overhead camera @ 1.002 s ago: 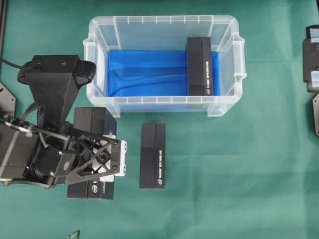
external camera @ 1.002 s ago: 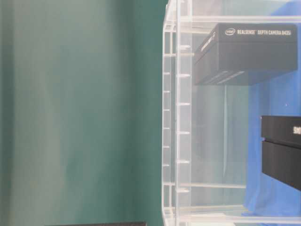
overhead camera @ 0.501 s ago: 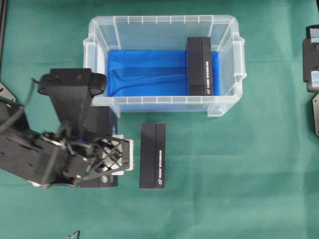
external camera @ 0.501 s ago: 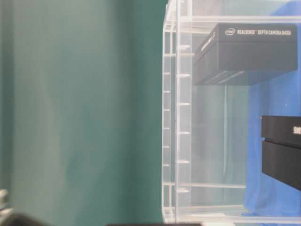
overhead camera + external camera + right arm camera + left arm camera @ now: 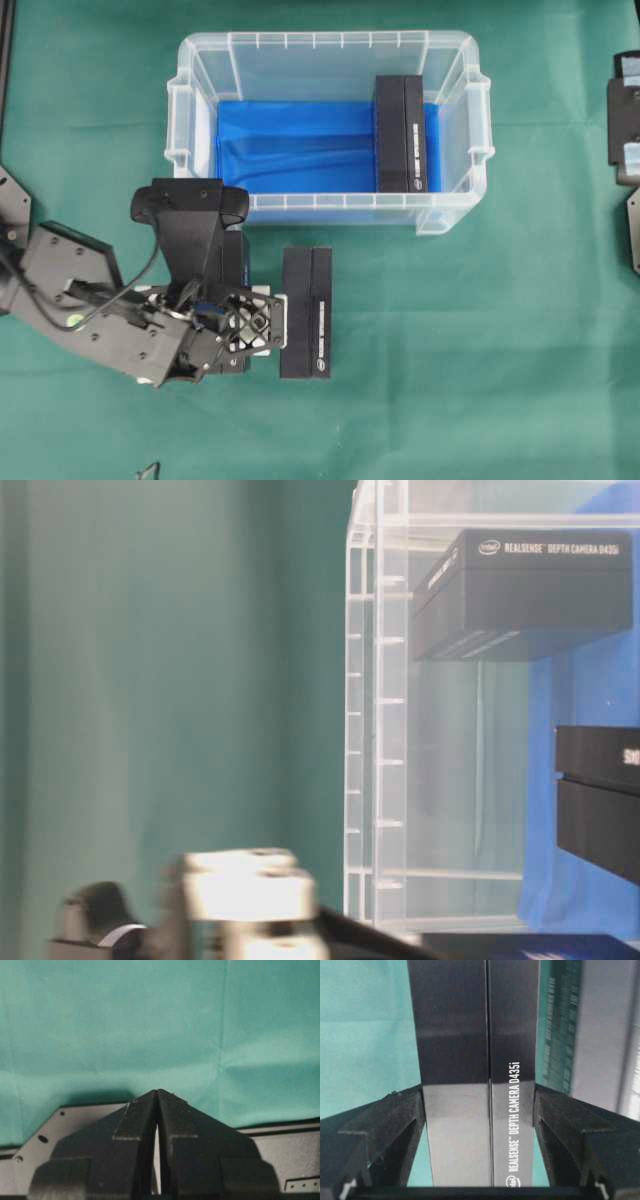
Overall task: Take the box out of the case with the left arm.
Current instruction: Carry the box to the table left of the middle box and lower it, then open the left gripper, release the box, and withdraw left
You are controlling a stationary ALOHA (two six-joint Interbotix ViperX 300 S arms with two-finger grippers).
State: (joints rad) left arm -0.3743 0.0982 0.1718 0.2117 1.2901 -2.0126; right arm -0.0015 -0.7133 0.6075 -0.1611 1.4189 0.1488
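The black box, now in front of the clear case, will be let go by my left gripper on the green table [image 5: 219, 312], beside the other black box.
The clear case [image 5: 330, 212] with a blue cloth floor holds one black box [image 5: 400, 133] upright at its right end. In front of the case, my left gripper [image 5: 238, 330] is shut on another black box [image 5: 233, 262], mostly hidden under the arm. In the left wrist view that box [image 5: 470, 1035], lettered REALSENSE DEPTH CAMERA, fills the gap between both fingers [image 5: 395, 1115] of the left gripper [image 5: 479, 1095]. Whether it rests on the table I cannot tell. My right gripper [image 5: 157, 1092] is shut and holds nothing, over green cloth.
A third black box [image 5: 306, 312] lies on the green table right beside the held one, its side showing as the neighbouring box [image 5: 602, 1035]. Black arm parts [image 5: 625, 120] sit at the right edge. The case wall [image 5: 375, 730] stands close behind.
The left arm has moved right and sunk lower with the box in its grip, ending close beside the loose box on the table. The right gripper has not moved.
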